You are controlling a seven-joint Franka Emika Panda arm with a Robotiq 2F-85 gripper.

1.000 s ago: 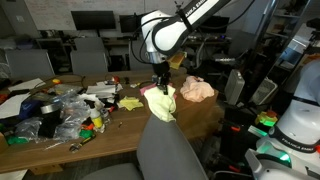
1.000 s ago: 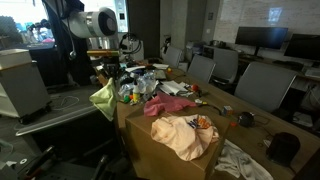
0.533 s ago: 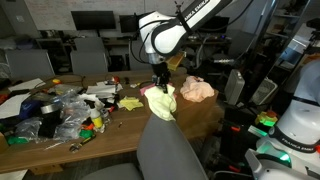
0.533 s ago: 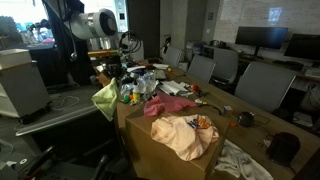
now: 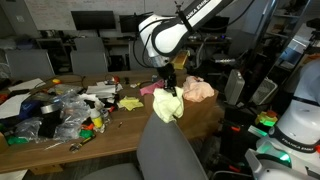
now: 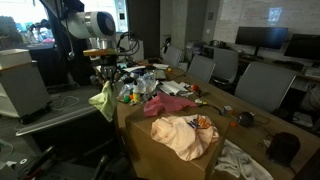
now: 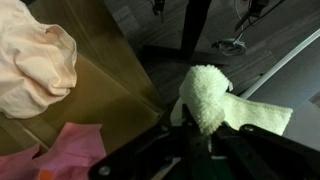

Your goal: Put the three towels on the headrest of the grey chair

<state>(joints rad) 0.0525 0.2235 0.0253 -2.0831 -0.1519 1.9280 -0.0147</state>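
Observation:
My gripper has the pale yellow-green towel. It will let go of it over the top edge of the grey chair's headrest (image 5: 174, 128).
My gripper (image 5: 170, 88) is shut on a pale yellow-green towel (image 5: 166, 106), which hangs from it just above the headrest of the grey chair (image 5: 170, 140). The same towel hangs beside the table edge in an exterior view (image 6: 101, 100) and fills the wrist view (image 7: 215, 105) between my jaws (image 7: 205, 135). A pink towel (image 6: 170, 104) lies on the table. A peach and cream towel (image 6: 185, 135) lies over the cardboard box (image 6: 160, 150), and shows in an exterior view (image 5: 197, 89) and the wrist view (image 7: 35, 65).
The long wooden table (image 5: 60, 140) carries a clutter of plastic bags, tape and small items (image 5: 60, 110). Office chairs (image 6: 265, 85) stand along the far side. Monitors (image 5: 92, 20) line the back. White machines stand nearby (image 5: 295, 120).
The gripper and the yellow-green towel have shifted slightly sideways, closer over the grey chair's headrest. The other towels have not moved.

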